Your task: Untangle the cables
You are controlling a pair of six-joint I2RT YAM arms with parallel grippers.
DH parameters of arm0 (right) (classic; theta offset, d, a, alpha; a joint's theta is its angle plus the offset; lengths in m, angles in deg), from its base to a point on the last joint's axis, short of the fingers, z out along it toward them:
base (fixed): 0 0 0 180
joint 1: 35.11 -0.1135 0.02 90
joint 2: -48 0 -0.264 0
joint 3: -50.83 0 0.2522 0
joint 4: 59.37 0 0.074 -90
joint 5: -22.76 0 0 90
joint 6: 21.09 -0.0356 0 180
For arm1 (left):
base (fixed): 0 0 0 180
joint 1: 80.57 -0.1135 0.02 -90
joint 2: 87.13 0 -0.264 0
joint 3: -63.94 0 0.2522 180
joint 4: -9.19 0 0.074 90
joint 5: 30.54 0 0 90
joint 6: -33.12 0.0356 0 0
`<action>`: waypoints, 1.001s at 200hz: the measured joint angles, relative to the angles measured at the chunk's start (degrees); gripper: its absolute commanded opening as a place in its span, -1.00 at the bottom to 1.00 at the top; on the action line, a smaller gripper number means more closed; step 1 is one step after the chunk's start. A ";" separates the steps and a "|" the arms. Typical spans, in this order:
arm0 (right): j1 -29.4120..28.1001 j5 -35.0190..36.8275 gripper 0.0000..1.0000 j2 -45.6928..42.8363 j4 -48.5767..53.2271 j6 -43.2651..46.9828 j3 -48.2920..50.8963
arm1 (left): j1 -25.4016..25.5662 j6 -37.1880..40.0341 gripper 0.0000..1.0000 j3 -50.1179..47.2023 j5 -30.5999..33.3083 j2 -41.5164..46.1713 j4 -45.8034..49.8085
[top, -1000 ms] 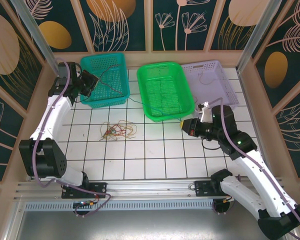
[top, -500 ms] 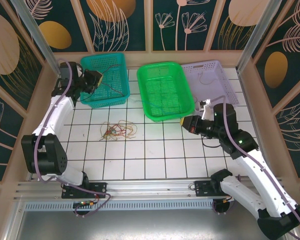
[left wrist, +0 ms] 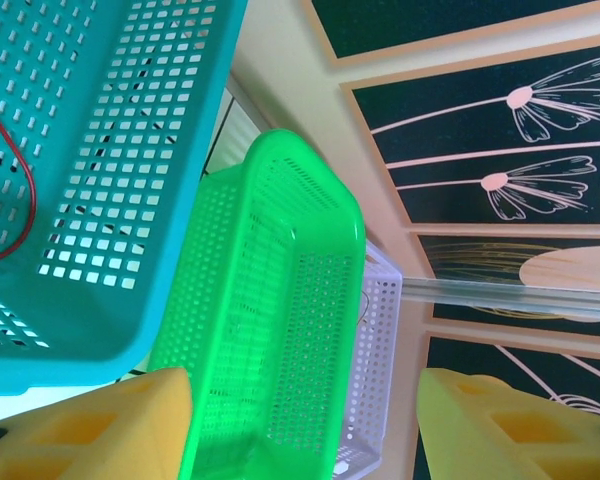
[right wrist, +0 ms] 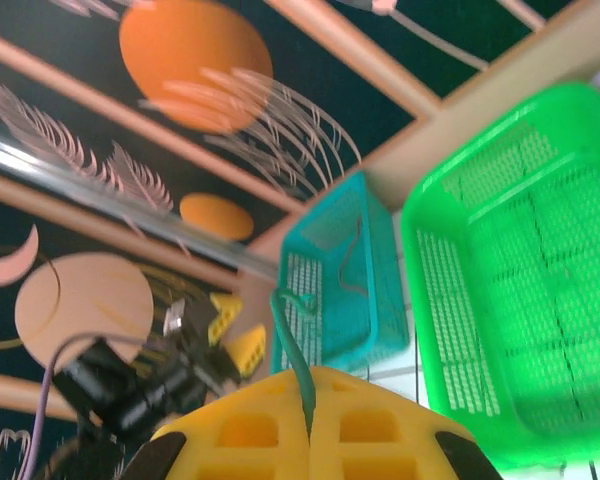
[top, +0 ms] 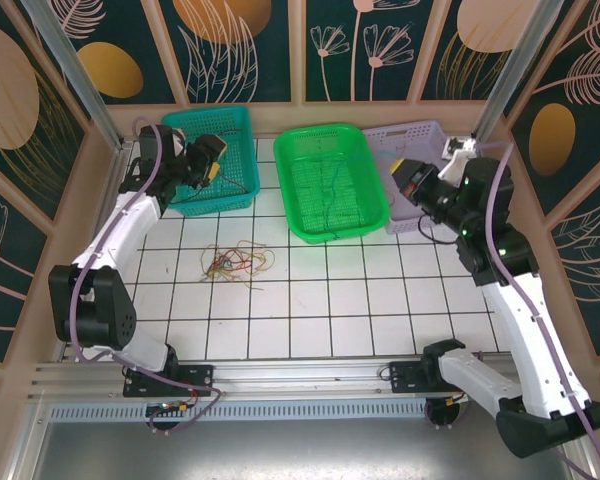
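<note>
Next, my right gripper lets go of the green cable inside the green basket (top: 316, 188) (right wrist: 508, 335), from near the side of that basket that faces the purple basket.
A loose tangle of red, tan and green cables (top: 236, 261) lies on the white tiled table. My left gripper (top: 209, 160) hangs over the teal basket (top: 230, 125), and its yellow pads (left wrist: 80, 425) stand open with nothing between them. A red cable (left wrist: 15, 190) lies inside that basket. My right gripper (top: 406, 180) is raised between the green basket (top: 355, 135) and the purple basket (top: 435, 150). Its pads are shut on a green cable (right wrist: 292, 335), whose curled end sticks up past them. The held green cable's loose length hangs over the green basket.
The three baskets stand in a row along the back wall. Wooden panel walls close the table on the left, right and back. The open tiled area lies in front of the baskets, around the tangle.
My left gripper opened and shifted right over the teal basket. My right arm lifted from the table's front right and swung back toward the purple basket, still pinching the green cable.
</note>
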State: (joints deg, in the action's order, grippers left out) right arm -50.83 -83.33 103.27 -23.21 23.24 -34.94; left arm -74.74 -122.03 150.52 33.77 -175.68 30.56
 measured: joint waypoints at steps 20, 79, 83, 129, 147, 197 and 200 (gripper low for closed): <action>2.34 1.31 -1.00 2.56 -4.17 -1.46 -1.14 | 0.37 0.42 0.21 -2.03 0.59 2.38 0.22; 4.94 2.10 -1.00 16.22 -20.65 -7.96 -2.73 | 5.99 0.00 0.18 -12.02 1.31 10.69 0.04; 4.94 2.27 -1.00 17.64 -21.49 -8.31 -3.41 | 6.40 -0.09 0.18 -12.74 1.51 11.17 0.09; 4.81 2.78 -1.00 25.00 -31.32 -9.84 -2.10 | 8.13 -1.46 0.16 -19.61 3.13 17.03 0.15; 4.11 2.84 -1.00 26.27 -34.51 -10.54 2.36 | 8.13 -1.86 0.16 -21.05 3.69 18.88 0.35; -0.90 2.78 -1.00 27.19 -36.09 -11.61 17.77 | 8.13 -2.69 0.15 -23.56 3.91 22.10 0.44; -1.03 2.80 -1.00 27.19 -36.13 -11.76 18.32 | 8.13 -2.71 0.15 -23.67 3.91 22.12 0.44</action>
State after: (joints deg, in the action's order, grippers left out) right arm -51.86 -80.54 130.46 -59.34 11.48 -16.62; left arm -66.61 -124.74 126.85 37.68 -153.57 31.00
